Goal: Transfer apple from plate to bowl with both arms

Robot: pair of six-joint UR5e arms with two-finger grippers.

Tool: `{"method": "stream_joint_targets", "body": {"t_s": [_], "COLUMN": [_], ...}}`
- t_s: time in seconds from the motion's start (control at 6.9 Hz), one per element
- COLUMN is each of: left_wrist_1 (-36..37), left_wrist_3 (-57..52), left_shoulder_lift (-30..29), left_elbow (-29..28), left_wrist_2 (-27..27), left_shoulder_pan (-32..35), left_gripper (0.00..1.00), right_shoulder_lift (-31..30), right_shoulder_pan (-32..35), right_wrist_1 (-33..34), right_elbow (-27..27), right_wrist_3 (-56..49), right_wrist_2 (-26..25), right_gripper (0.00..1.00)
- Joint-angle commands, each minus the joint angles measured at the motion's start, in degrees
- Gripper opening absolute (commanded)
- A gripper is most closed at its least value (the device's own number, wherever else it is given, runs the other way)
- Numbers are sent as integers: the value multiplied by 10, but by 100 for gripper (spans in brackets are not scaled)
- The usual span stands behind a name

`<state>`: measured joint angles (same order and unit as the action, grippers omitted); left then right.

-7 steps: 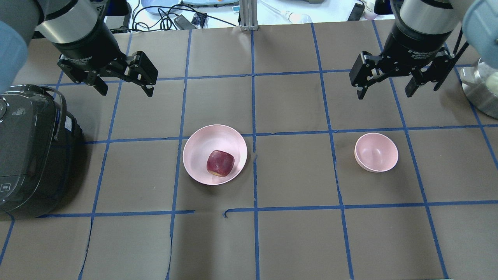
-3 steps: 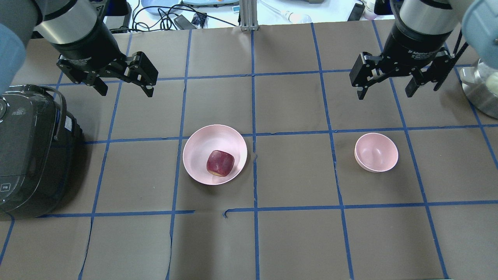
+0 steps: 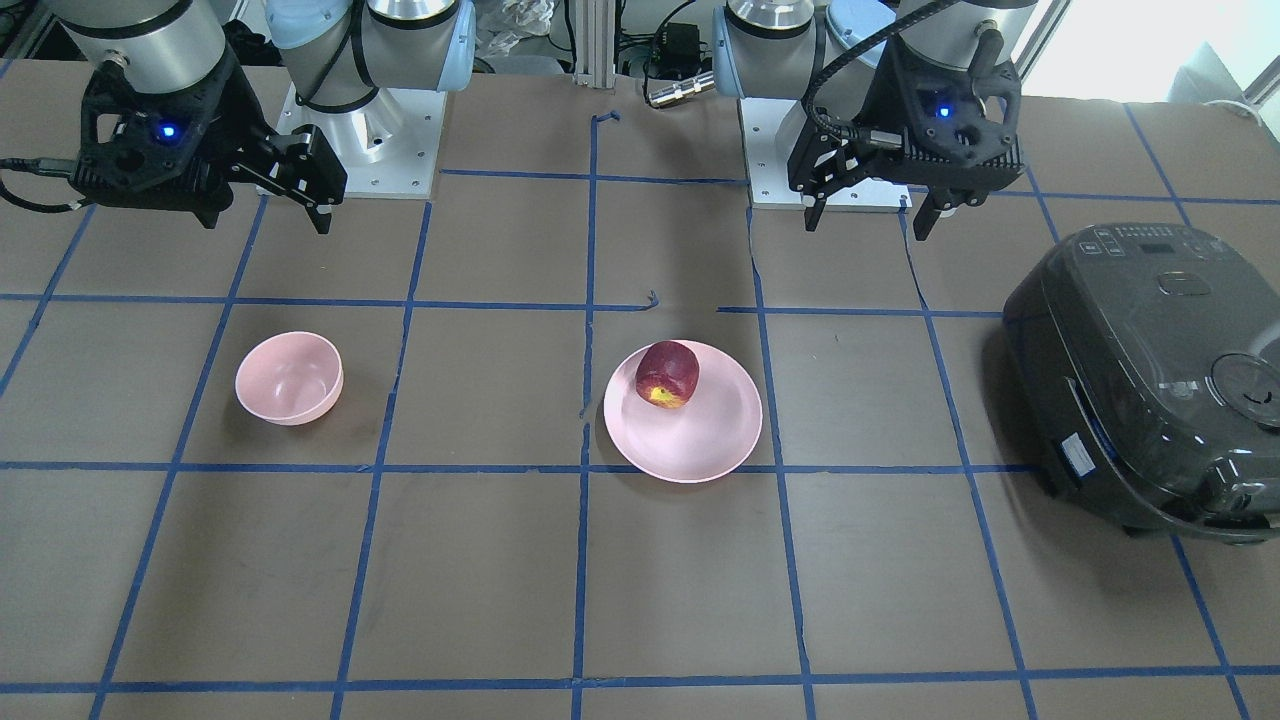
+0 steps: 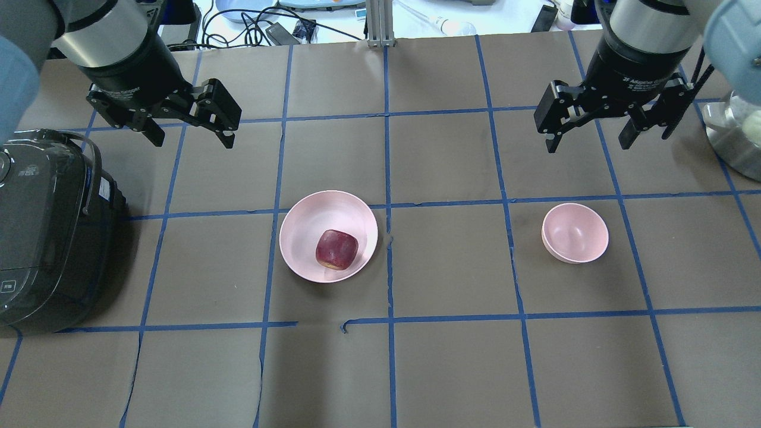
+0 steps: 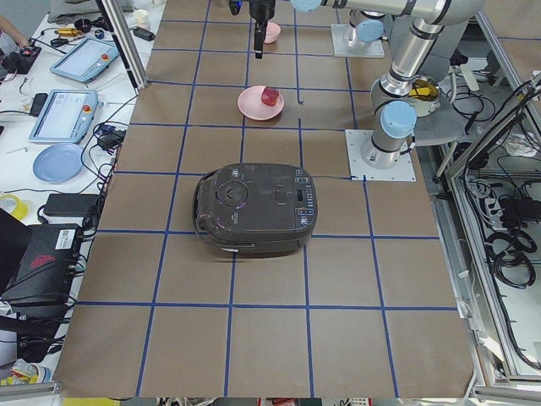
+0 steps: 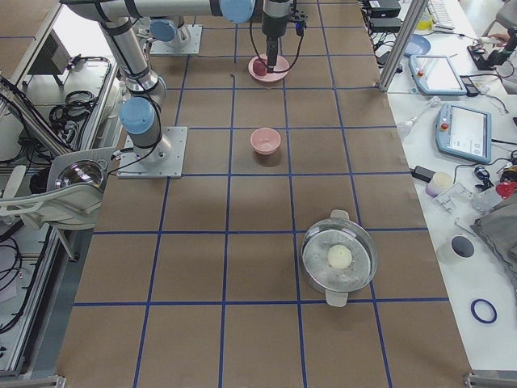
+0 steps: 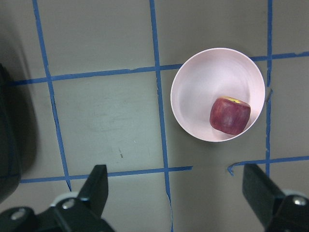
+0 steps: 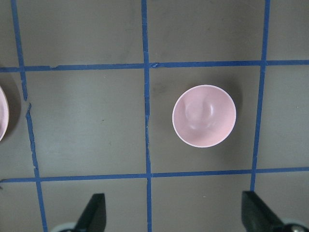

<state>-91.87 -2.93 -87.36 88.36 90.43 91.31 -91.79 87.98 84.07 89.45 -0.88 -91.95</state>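
Next, my left gripper grips the apple on the wide pink plate on the opposite red sides (image 3: pixel 666 367) (image 7: pixel 229 117), next to the apple's yellow end.
The dark red apple (image 4: pixel 336 249) sits on the wide pink plate (image 4: pixel 303 232) near the table's middle; both also show in the front view, apple (image 3: pixel 667 373) on plate (image 3: pixel 710 440), and in the left wrist view, apple (image 7: pixel 230 115). The small pink bowl (image 4: pixel 575 232) stands empty to the right, also in the right wrist view (image 8: pixel 204 116). My left gripper (image 4: pixel 190 134) is open and empty, high over the table's far left. My right gripper (image 4: pixel 588 138) is open and empty, high beyond the bowl.
A black rice cooker (image 4: pixel 41 232) stands at the table's left edge. A steel pot (image 4: pixel 734 139) with a pale round thing in it stands at the right edge. Cables and devices lie beyond the far edge.
Both arms have hardly moved; the right gripper shifted very slightly. The apple, plate and bowl are where they were.
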Motion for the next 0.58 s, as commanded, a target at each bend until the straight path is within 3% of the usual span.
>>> {"method": "stream_joint_targets", "body": {"t_s": [0.0, 0.43], "left_wrist_1": [0, 0], "left_wrist_3": [0, 0], "left_shoulder_lift": [1, 1], "left_elbow": [8, 12], "left_wrist_2": [0, -2], "left_shoulder_pan": [-1, -1], "left_gripper": [100, 100], "right_shoulder_lift": [0, -1], "right_shoulder_pan": [-3, -3], "right_wrist_1": [0, 5], "right_elbow": [-1, 0], "right_wrist_3": [2, 1], "right_wrist_2": [0, -2], "right_gripper": [100, 100]}}
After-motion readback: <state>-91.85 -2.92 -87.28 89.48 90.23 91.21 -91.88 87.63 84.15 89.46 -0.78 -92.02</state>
